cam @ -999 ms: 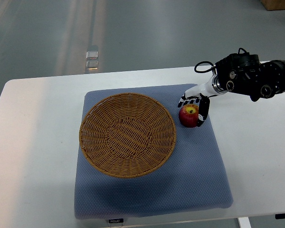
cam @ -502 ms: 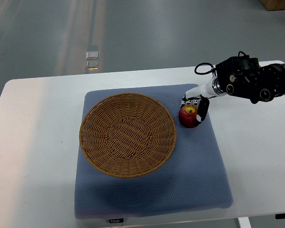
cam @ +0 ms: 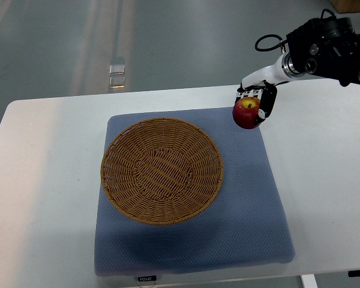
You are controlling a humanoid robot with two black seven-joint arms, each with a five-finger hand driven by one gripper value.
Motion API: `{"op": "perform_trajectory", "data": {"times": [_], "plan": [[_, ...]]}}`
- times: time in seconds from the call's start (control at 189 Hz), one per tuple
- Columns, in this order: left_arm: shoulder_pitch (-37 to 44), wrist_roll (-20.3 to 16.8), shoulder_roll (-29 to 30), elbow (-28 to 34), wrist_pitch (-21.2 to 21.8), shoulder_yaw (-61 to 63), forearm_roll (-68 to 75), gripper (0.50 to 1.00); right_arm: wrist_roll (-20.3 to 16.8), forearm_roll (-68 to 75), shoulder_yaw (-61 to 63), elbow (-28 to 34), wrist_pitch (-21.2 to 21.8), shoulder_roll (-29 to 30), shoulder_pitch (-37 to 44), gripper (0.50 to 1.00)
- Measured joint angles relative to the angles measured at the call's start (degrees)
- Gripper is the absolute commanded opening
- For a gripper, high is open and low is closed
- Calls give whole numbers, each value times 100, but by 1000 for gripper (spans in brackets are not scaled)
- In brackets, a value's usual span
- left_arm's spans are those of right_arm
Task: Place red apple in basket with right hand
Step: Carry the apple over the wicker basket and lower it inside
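Note:
Next, I release the red apple with my right gripper near the middle of the round wicker basket's woven bottom (cam: pixel 165 165).
A red apple (cam: pixel 246 113) with a yellow patch near its stem hangs in the air above the mat's far right corner. My right hand (cam: pixel 256 100) is shut on it, with white and black fingers (cam: pixel 267 102) wrapped around its right side. The arm comes in from the upper right. The round wicker basket (cam: pixel 161 170) lies empty on the blue mat (cam: pixel 192 240), to the left of the apple and nearer to me. The left arm does not show.
The mat lies on a white table (cam: pixel 42 180) whose far edge runs just behind the hand. A black cable (cam: pixel 265 42) loops off the right wrist. Grey floor lies beyond the table.
My right hand closed on the apple and lifted it off the mat, moving it up and toward the far right, away from the basket.

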Motion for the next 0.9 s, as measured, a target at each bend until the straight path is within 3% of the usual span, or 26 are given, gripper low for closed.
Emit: {"op": "perform_trajectory", "data": {"times": [0.28, 0.444, 0.698, 0.899], "plan": [[-3, 4, 0, 0, 1, 9, 0, 1000, -6, 323, -180, 763, 101, 33, 1044, 627], [-7, 4, 0, -1, 1, 9, 0, 1000, 150, 589, -170, 809, -308, 602, 1026, 629], [-2, 4, 0, -1, 1, 9, 0, 1000, 387, 1089, -113, 661, -1020, 2010, 734, 631], [-2, 4, 0, 7, 1, 9, 0, 1000, 389, 1097, -113, 359, -1201, 2280, 429, 631]]}}
